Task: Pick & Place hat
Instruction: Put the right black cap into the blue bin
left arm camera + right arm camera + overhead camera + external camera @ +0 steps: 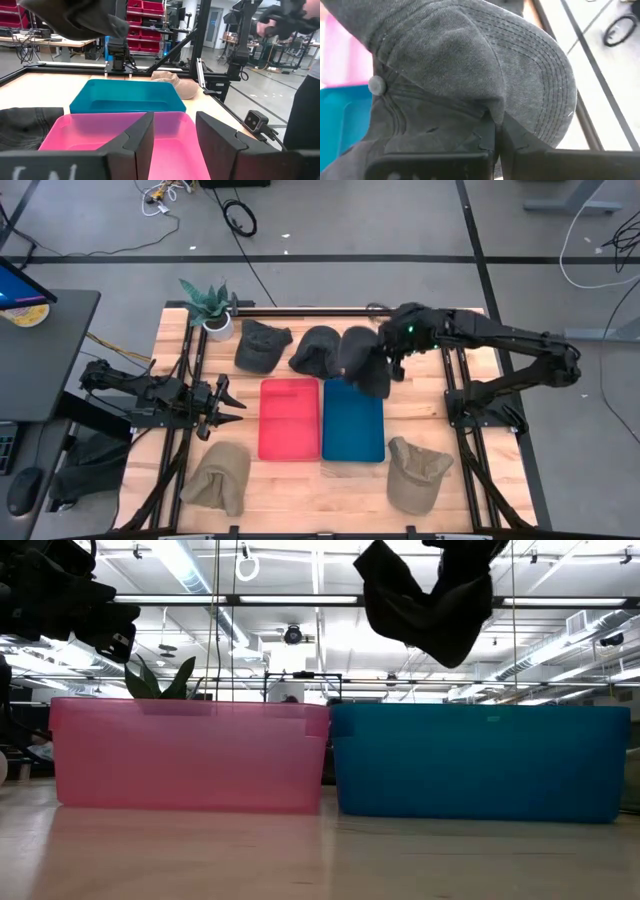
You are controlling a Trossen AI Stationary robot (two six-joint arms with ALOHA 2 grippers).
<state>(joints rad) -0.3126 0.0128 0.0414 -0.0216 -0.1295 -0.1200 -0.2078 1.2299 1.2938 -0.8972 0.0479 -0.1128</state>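
The robot's right gripper will release the dark grey cap on the bottom of the blue bin [354, 423], near the middle of it.
My right gripper [392, 358] is shut on a dark grey cap [362, 360], held in the air over the far end of the blue bin [353, 426]; in the low view the cap [425, 595] hangs above that bin [480, 760]. A pink bin [290, 418] stands beside the blue one. Two more dark caps [262, 343] [316, 350] lie on the table beyond the bins. Two tan caps [218, 476] [417, 473] lie at the near side. My left gripper [232, 408] is open, left of the pink bin. My right gripper pinches a fold of the cap's crown [487, 107], close to where the brim joins, between its two fingers. The cap is lifted clear, its crown sagging below the fingers and its stitched brim [545, 75] spread beyond them.
A potted plant [212, 308] stands at the far left corner of the table. Black frame rails run along the table's left and right sides. A dark side table [40, 340] with a bowl stands to the left.
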